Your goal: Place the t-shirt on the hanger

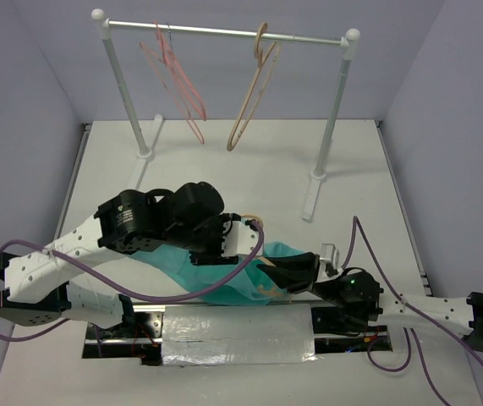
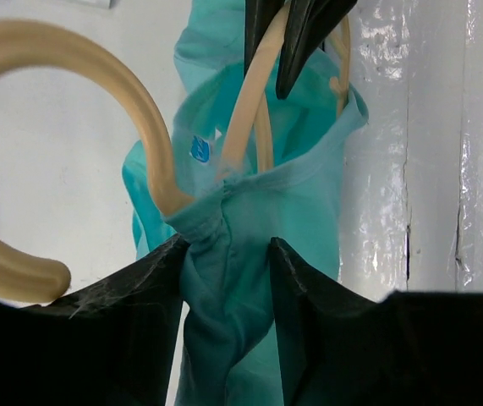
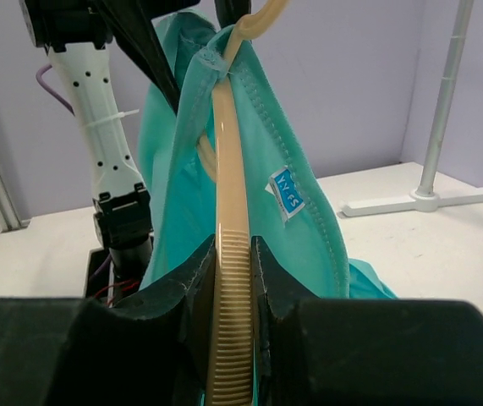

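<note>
The t-shirt's collar is blocked by my right gripper's hold on the hanger's ribbed arm, so next my left gripper pinches t-shirt and hanger together [image 2: 224, 258] below the hook first.
The teal t-shirt [image 1: 211, 275] hangs bunched between both grippers at the table's near middle. The cream hanger [image 1: 254, 222] is partly inside it, with the hook and parts of the arms showing from above. My left gripper [image 1: 245, 239] is open around a bunched fold of the t-shirt [image 2: 309, 194] just below the collar, next to the hanger's hook [image 2: 131, 93]. My right gripper [image 1: 283, 275] is shut on the hanger's ribbed arm [image 3: 231, 169]. The t-shirt's collar [image 3: 309, 228], with a blue label, drapes around that arm. The right gripper's fingers [image 2: 300, 34] show at the top of the left wrist view.
A white clothes rack [image 1: 224, 32] stands at the back with thin pink hangers [image 1: 178, 76] and a darker tan hanger [image 1: 254, 93]. Its right foot [image 1: 313, 199] reaches toward the grippers. A silvery taped panel [image 1: 237, 334] lies at the near edge.
</note>
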### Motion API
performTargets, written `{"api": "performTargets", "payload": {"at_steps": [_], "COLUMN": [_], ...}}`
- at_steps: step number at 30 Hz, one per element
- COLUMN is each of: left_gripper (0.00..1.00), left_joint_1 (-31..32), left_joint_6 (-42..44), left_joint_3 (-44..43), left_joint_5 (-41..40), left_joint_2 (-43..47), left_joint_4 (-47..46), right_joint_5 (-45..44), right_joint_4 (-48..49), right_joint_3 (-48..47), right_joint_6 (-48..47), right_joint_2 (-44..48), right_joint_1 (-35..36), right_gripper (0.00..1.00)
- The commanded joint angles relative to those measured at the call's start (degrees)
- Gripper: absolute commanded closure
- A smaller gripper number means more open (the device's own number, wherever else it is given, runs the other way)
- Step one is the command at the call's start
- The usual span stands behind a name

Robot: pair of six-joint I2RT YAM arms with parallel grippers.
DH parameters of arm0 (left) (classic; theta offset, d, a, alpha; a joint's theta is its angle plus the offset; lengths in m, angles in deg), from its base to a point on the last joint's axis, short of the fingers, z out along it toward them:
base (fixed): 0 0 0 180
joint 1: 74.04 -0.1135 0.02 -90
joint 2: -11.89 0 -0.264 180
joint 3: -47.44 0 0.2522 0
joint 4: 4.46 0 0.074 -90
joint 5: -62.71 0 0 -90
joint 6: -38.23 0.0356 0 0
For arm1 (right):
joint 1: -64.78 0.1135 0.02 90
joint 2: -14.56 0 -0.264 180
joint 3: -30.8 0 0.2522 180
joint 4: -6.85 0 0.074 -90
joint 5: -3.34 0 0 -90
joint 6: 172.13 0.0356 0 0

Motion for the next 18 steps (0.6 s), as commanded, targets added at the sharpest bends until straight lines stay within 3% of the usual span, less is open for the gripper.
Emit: {"api": "performTargets", "payload": {"at_steps": [1, 7, 11, 18], "left_gripper": [0.45, 0.39, 0.44, 1.00], "left_joint_1": [-0.6, -0.6, -1.2, -2.0], "left_joint_6": [-3.4, -7.2, -8.0, -7.6], "left_joint_3": [-2.1, -1.9, -0.4, 1.0], "left_joint_5": [0.4, -1.5, -2.9, -0.4], "left_joint_2": [1.1, 1.0, 1.1, 0.8], "left_joint_4": [1.5, 2.6, 2.8, 2.8], "right_joint_5": [-0.7, -4.9, -5.3, -5.5], "right_joint_4": [7.1, 6.4, 6.7, 6.6], "right_joint_3": [4.9, 4.0, 3.8, 3.4], "right_joint_6": [-1.4, -3.4, -3.9, -3.9], "right_joint_2": [-0.2, -2.6, -3.5, -2.7], "right_joint_1": [0.2, 0.2, 0.4, 0.3], "right_gripper": [1.00, 1.00, 1.00, 1.00]}}
